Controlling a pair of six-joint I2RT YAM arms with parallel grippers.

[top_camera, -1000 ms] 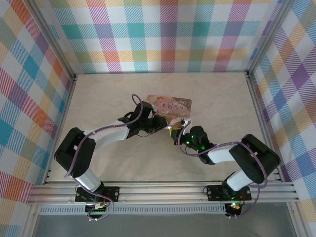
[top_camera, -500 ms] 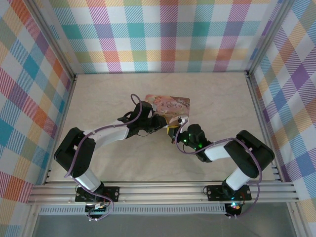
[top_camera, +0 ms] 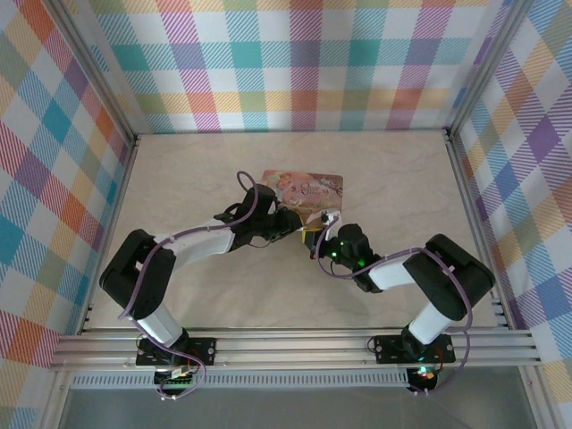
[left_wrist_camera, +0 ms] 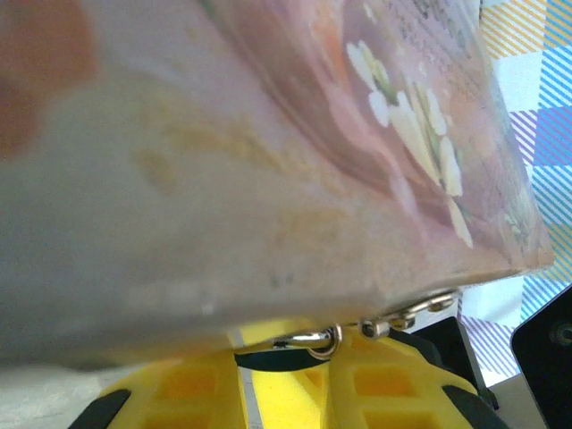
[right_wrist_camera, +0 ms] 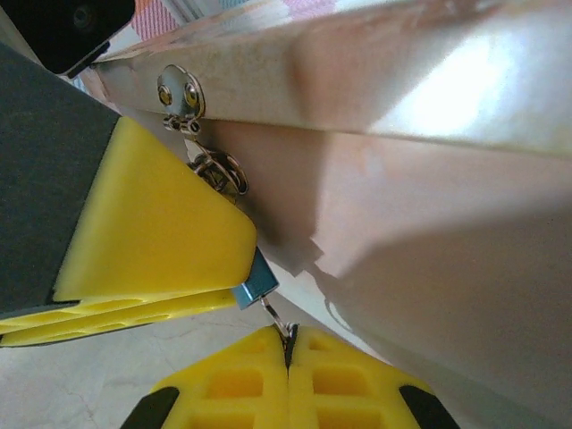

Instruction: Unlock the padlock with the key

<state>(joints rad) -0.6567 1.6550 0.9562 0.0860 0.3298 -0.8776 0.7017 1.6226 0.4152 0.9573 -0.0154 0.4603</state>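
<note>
The left gripper's fingers crowd the hasp ring and cover the padlock's shackle, so the robot should open them, back off and take the padlock's blue body [right_wrist_camera: 259,280].
The padlock [right_wrist_camera: 254,286] is tiny, and a corner of its blue body pokes out from under a yellow finger [right_wrist_camera: 152,223] of my left gripper. That left gripper [left_wrist_camera: 286,357] is shut on the padlock. Its silvery shackle [left_wrist_camera: 310,340] hooks through the hasp ring of the pink tin [left_wrist_camera: 268,161]. The key [right_wrist_camera: 276,316] is a thin dark sliver running from the padlock's underside into my right gripper [right_wrist_camera: 288,345], which is shut on it. From above, both grippers [top_camera: 308,231] meet at the tin's near edge [top_camera: 304,189]; padlock and key are too small to make out there.
The pink illustrated tin [right_wrist_camera: 429,179] lies close against both grippers, its riveted hasp [right_wrist_camera: 181,96] just above the padlock. Checked walls [top_camera: 295,63] ring the pale table [top_camera: 402,170], with open tabletop behind and to both sides of the tin.
My right wrist has edged a little left and toward the tin. The tin has shifted slightly left. Both grips are unchanged.
</note>
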